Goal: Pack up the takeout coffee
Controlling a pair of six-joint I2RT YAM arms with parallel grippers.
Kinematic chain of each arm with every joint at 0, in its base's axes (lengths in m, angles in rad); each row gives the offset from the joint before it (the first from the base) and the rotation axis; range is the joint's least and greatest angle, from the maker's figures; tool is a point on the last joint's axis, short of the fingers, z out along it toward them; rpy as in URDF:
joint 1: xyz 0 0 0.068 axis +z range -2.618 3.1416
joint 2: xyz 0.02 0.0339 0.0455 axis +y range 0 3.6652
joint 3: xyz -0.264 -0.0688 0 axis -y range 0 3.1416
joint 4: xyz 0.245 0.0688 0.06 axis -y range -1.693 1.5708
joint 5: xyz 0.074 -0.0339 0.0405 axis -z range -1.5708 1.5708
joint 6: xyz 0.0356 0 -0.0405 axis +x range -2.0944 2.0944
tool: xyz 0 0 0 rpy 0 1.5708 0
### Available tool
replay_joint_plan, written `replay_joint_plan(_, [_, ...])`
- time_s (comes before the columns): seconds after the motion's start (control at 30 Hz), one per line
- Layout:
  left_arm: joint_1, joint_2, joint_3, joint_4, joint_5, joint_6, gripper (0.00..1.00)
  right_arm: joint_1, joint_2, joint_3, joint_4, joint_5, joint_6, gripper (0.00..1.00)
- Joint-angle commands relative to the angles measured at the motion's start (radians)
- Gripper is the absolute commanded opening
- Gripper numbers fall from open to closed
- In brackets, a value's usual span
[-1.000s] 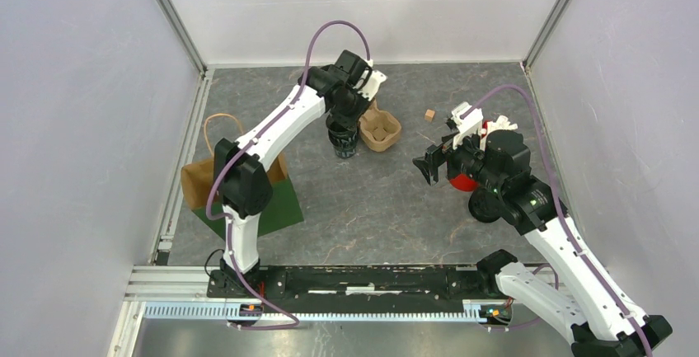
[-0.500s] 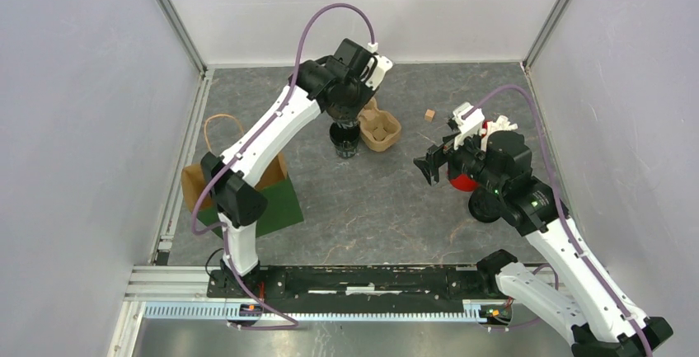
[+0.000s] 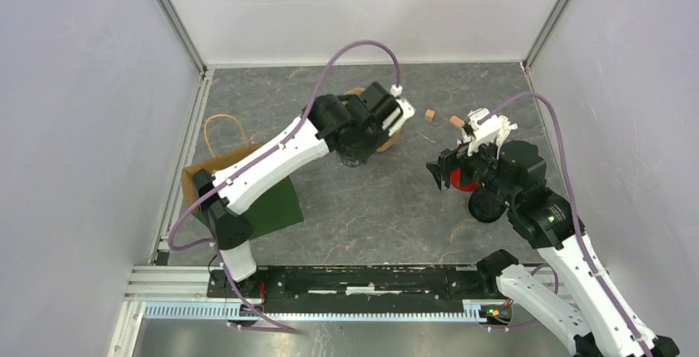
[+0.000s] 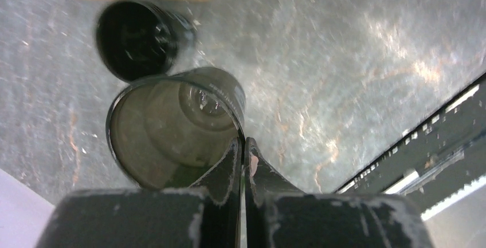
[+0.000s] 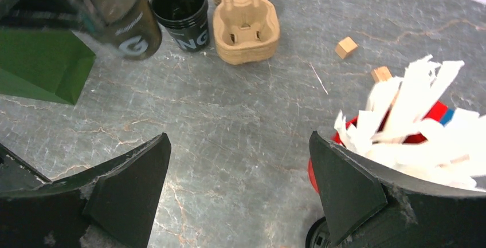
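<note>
My left gripper is to set the black coffee cup, which hangs tilted above the table, down on the bare table (image 3: 373,214) (image 4: 301,114), between the bag and the round black object.
My left gripper (image 4: 243,142) is shut on the rim of a black cup (image 4: 172,128), one finger inside and one outside. That cup has no lid and hangs tilted above the table; it also shows in the right wrist view (image 5: 114,13). A second open black cup (image 4: 137,39) (image 5: 182,7) stands beside the brown pulp tray (image 5: 245,16). In the top view the left arm hides most of both cups. My right gripper (image 5: 238,139) (image 3: 434,171) is open and empty, high over bare table.
A red cup of white sticks (image 3: 462,177) (image 5: 401,116) is right beside the right gripper. A round black object (image 3: 485,206) lies just in front of it. Two wooden cubes (image 3: 429,115) (image 3: 456,121) lie further back. The brown and green paper bag (image 3: 276,204) lies at the left.
The left arm has swung right and to the front, lifting one black cup, which still hangs close to the other by the tray. The right arm has shifted slightly to the front and right, still open.
</note>
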Motion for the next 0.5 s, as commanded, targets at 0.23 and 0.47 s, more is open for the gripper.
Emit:
replay_joint_plan(0.23, [-0.166,-0.182,-0.489,0.363,0.006,-0.289,0.02,0.004,-0.104,0.038,-0.107,0.209,0.096,0.98])
replay_joint_plan(0.47, [-0.202,-0.162,-0.609,0.49,0.005,-0.34,0.02,0.004,-0.113,0.034,-0.11,0.23,0.124,0.98])
